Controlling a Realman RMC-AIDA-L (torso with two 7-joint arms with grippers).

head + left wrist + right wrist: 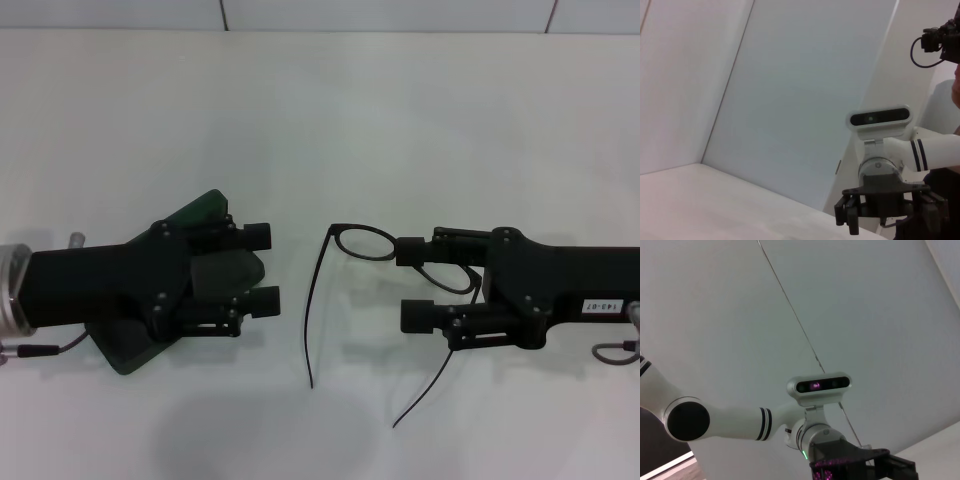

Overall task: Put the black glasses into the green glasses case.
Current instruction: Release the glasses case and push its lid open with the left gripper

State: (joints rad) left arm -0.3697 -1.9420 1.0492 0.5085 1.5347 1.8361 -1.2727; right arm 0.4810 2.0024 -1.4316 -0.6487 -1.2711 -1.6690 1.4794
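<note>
Next, I should grip the middle of the far long side (pixel 142 235) of the green glasses case with my left gripper.
The black glasses (pixel 366 243) lie on the white table (pixel 320 120) at the centre, with their temple arms unfolded and pointing toward me. One lens shows clearly; the other is partly under the upper finger of my right gripper (pixel 412 283). That gripper is open, level with the glasses on their right side. The green glasses case (pixel 204 211) lies at the left, mostly hidden beneath my left gripper (pixel 263 268), which is open above it. The case's dark lining (pixel 226 272) shows between the fingers. Neither wrist view shows the glasses or the case.
The left wrist view shows the right arm's wrist camera (pixel 879 118) and gripper body across the table. The right wrist view shows the left arm's wrist camera (pixel 818 385). A white wall stands behind the table.
</note>
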